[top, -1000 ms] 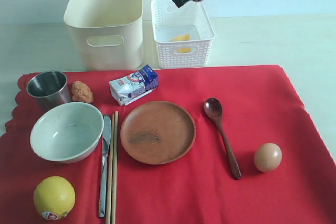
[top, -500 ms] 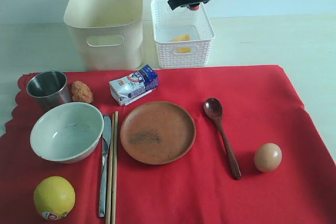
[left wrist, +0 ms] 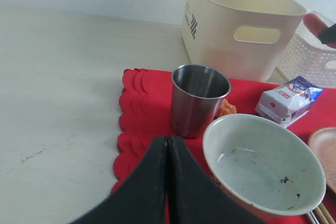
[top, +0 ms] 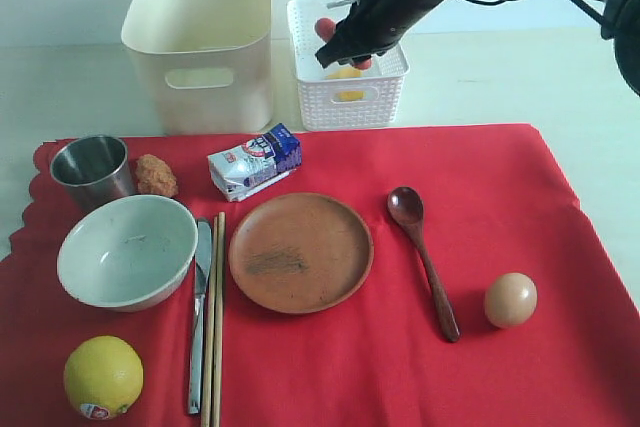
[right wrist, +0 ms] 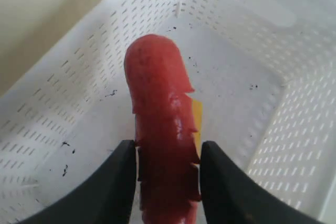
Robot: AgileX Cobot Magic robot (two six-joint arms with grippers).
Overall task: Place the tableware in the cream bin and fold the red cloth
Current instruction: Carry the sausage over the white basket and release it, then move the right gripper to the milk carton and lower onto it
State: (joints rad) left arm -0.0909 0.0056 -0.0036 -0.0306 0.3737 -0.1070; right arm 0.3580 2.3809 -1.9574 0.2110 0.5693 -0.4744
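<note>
The red sausage, now hanging inside the lattice basket, will be let go by my right gripper beside the yellow cheese (top: pixel 328 87) (right wrist: pixel 130 145), near the front side of the white lattice basket.
The red cloth (top: pixel 500 187) holds the steel cup (top: pixel 92 169), pale bowl (top: pixel 127 250), brown plate (top: pixel 300 251), wooden spoon (top: pixel 425 262), knife (top: pixel 199 317) and chopsticks (top: pixel 214 327). Behind its far edge stands the cream bin (top: pixel 200 47), with nothing showing inside. My right gripper (right wrist: pixel 168 156) is shut on a red sausage (right wrist: pixel 160 129) and hangs inside the white lattice basket (top: pixel 350 97). My left gripper (left wrist: pixel 167 145) is shut on nothing, held back to the near left of the cup (left wrist: pixel 198 98) and bowl (left wrist: pixel 262 163). It is out of the exterior view.
Food lies among the tableware: a lemon (top: pixel 103 375), an egg (top: pixel 510 299), a milk carton (top: pixel 254 161) and a brown fried piece (top: pixel 156 175). Yellow cheese (top: pixel 345 75) sits in the basket under the sausage. Pale bare table surrounds the cloth.
My right gripper has come down with the sausage from above the basket's far rim into the basket. Nothing on the cloth has moved.
</note>
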